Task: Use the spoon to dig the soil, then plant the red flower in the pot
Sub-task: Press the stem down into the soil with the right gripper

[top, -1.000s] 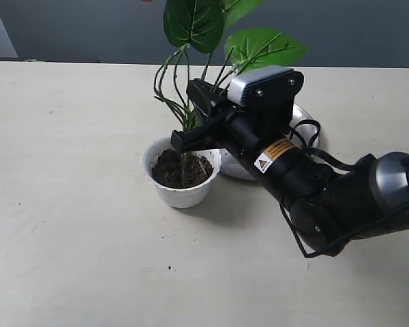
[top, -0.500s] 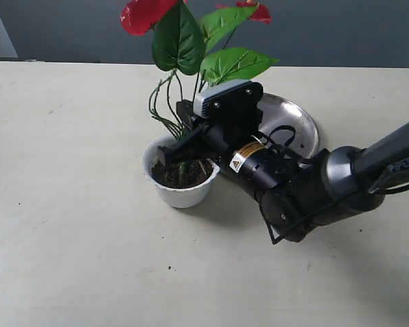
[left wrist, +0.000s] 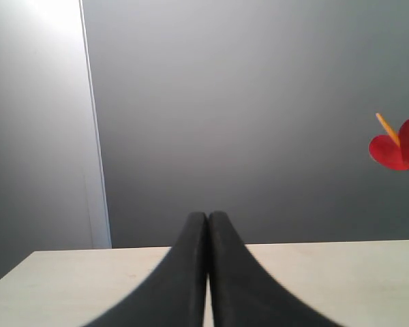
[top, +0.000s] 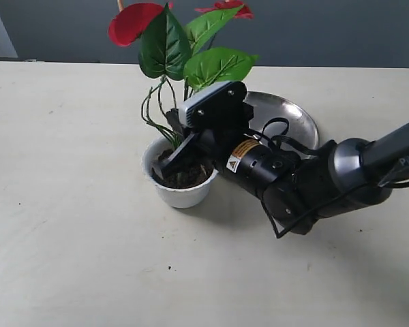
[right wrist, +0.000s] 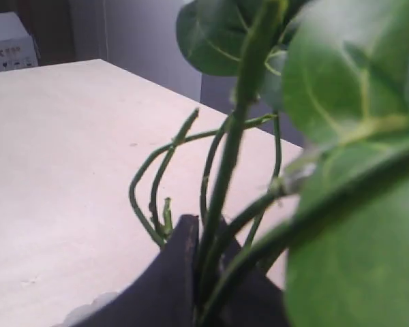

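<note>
My right gripper needs to let go of the red flower in the dark soil (top: pixel 185 180), beside the edge of the pot that is nearest to my right arm.
The white pot (top: pixel 180 194) with a wavy rim stands mid-table, holding dark soil (top: pixel 189 178). The red flower (top: pixel 132 22) rises from it, with broad green leaves (top: pixel 165 44) and thin stems (top: pixel 152 109). My right gripper (top: pixel 168 165) reaches down into the pot from the right, shut on the stem bundle just above the soil. In the right wrist view the stems (right wrist: pixel 226 170) pass between the dark fingers of the right gripper (right wrist: pixel 211 262). My left gripper (left wrist: pixel 208 272) is shut with nothing in it, pointing over bare table; one red bloom (left wrist: pixel 395 146) shows far off. The spoon is out of view.
A round steel plate (top: pixel 293 117) lies right behind the pot, partly covered by the right arm (top: pixel 307 180). The pale table (top: pixel 68 225) stretches left and front of the pot. A grey wall stands behind the table's far edge.
The right gripper has lowered and tilted leftward, taking the flower's stem base down into the pot; the red blooms have dropped into view and the plate behind has become more exposed.
</note>
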`<state>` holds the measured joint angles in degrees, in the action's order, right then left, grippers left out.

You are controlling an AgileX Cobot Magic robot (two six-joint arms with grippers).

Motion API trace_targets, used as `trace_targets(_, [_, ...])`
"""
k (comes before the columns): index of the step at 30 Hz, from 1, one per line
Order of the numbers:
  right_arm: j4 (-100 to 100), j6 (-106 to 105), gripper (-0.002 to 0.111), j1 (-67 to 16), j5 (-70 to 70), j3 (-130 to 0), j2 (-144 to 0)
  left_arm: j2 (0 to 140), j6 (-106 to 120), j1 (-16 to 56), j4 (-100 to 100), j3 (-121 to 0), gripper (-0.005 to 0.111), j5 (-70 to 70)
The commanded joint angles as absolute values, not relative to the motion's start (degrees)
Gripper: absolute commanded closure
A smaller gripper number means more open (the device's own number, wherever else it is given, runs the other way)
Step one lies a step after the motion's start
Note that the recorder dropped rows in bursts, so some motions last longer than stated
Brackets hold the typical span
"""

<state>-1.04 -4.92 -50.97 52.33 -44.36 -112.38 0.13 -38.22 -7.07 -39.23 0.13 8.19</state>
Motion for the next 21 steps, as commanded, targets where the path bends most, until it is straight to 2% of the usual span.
trace_targets(1, [1.1,-7.7,0.109,-51.4,40.4,-43.7,-112.2,0.0,-38.4,-6.7,-38.9,0.0,0.106,8.6])
trace_targets(21, [3.0,-6.4,0.109,-51.4,24.9,-43.7,-108.3,0.0,-38.4,-6.7,-38.9,0.0,0.106,8.6])
